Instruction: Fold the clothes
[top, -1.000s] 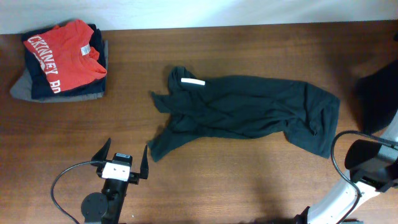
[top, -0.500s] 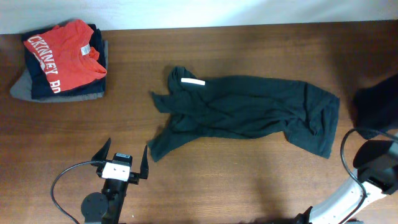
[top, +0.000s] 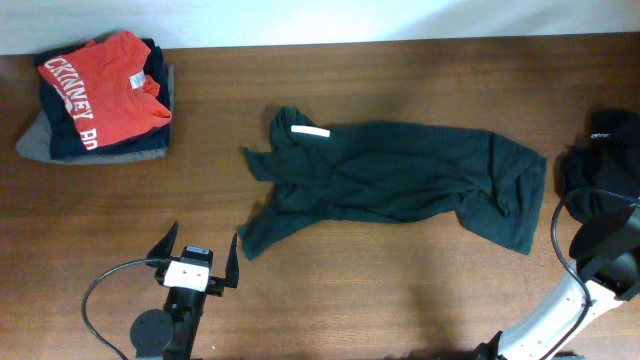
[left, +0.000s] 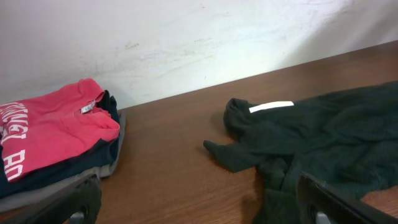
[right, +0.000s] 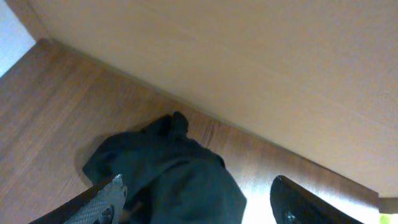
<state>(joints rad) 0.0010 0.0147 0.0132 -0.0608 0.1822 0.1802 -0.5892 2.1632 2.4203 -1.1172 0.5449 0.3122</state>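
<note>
The dark grey-green T-shirt has a white tag at one end. Next, my left gripper closes on the near corner (top: 249, 240) of the T-shirt at that end.
A dark grey-green T-shirt (top: 400, 185) lies crumpled across the middle of the table, its white tag (top: 309, 132) at the left end. A black garment (top: 603, 160) with small white lettering sits bunched at the right edge. In the right wrist view my right gripper (right: 199, 205) stands open just above that black garment (right: 168, 168), one finger on each side. My left gripper (top: 200, 255) is open near the front edge, left of the shirt's lower corner. In the left wrist view the T-shirt (left: 311, 130) reaches to the right finger (left: 329, 199).
A folded stack topped by a red shirt with white lettering (top: 100, 90) sits at the back left corner, also in the left wrist view (left: 43, 134). A pale wall runs along the table's far edge. The right arm (top: 600, 250) rises at the front right.
My right gripper has opened and let go of the black garment, which has dropped into a smaller heap at the right edge. The right arm has shifted rightward. The left arm has not moved.
</note>
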